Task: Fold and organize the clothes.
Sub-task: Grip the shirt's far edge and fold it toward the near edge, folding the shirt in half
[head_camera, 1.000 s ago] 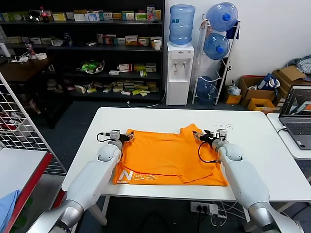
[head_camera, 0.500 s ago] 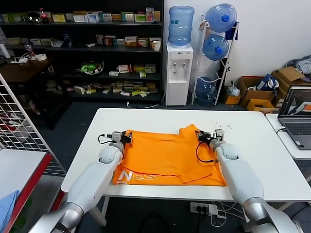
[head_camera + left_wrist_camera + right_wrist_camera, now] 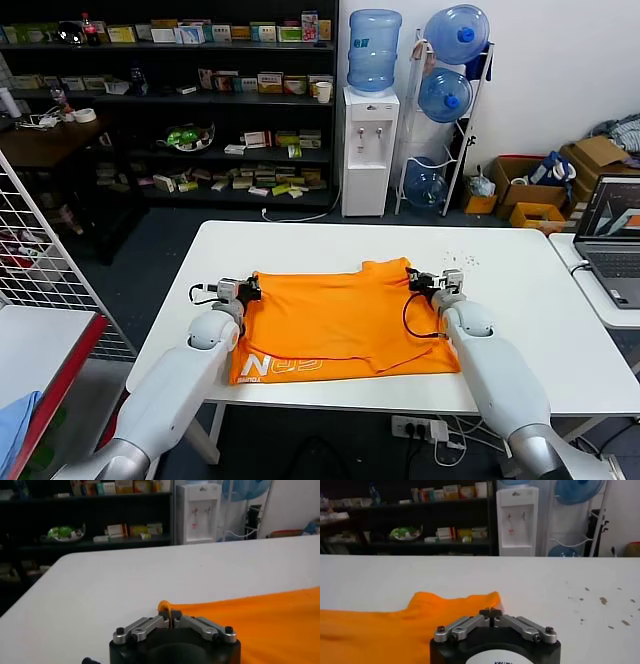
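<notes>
I need to use my left gripper to release the orange T-shirt's far corner on the shirt's near end (image 3: 240, 362), next to the white "N" lettering.
The orange T-shirt (image 3: 340, 320) lies on the white table (image 3: 520, 300), folded over, with its white "N" lettering (image 3: 262, 365) at the near left. My left gripper (image 3: 248, 290) is at the shirt's far left corner. In the left wrist view my left gripper (image 3: 170, 614) is shut, pinching a fold of the shirt (image 3: 250, 615). My right gripper (image 3: 415, 281) is at the shirt's far right corner. In the right wrist view my right gripper (image 3: 491, 612) is shut at the edge of the shirt (image 3: 395, 625). Both grippers are low over the table.
A laptop (image 3: 612, 235) stands on a second table at the right. A white wire rack (image 3: 40, 260) and a light blue cloth (image 3: 15, 425) are at the left. A water dispenser (image 3: 370, 150) and shelves stand behind the table.
My left gripper has moved slightly left with the shirt's far left corner. The far right corner is still at about the same height and the shirt looks much as before.
</notes>
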You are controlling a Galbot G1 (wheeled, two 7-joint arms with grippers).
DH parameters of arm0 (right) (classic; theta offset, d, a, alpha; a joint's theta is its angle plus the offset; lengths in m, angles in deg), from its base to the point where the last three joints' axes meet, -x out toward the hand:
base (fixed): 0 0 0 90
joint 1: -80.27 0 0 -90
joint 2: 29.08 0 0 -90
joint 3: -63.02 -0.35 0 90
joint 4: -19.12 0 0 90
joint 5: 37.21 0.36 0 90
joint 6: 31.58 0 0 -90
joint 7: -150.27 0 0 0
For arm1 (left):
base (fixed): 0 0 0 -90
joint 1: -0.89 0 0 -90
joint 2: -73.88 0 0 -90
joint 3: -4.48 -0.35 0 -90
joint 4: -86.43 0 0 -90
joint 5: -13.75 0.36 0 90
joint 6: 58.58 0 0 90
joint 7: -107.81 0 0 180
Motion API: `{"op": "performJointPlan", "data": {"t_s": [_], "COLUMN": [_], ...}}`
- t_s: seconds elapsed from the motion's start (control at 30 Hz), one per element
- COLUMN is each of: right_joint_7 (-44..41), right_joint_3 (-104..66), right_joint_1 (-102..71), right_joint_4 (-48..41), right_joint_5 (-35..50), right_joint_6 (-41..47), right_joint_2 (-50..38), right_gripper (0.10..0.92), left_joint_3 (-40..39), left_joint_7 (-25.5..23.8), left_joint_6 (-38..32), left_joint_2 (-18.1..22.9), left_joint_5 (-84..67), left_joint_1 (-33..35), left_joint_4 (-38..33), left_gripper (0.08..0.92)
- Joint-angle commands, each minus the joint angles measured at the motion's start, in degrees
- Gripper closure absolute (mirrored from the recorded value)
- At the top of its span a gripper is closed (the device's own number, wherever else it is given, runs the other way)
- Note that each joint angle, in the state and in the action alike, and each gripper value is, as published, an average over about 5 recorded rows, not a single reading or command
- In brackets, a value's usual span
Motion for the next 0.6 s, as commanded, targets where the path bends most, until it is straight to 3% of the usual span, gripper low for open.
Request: {"op": "performJointPlan", "data": {"t_s": [0.03,0.3,0.6], "right_joint_7": [6.7,11.8,14.3], "right_joint_3": [0.3,-2.6,-6.9], "right_joint_1": [-10.4,-25.1,-39.9], "right_joint_4": [22.1,40.7,51.7], "right_joint_5": [3.3,4.6,3.8], "right_joint_6": [1.6,7.1,11.8], "right_joint_2": [-5.1,-13.6,-18.5], "right_gripper": [0.899,0.899,0.899], "left_joint_3": [0.8,2.1,3.0], "left_joint_7": [0.6,2.3,6.2], "left_joint_6": [-2.3,-1.7,0.3], "left_joint_2": [-8.1,-15.9,-22.7], "left_joint_5": [-1.5,-3.6,-5.0], "left_joint_1": [8.2,17.7,31.8], "left_joint_4": [-17.5,-31.7,-43.1], "left_gripper": [0.9,0.9,0.9]}}
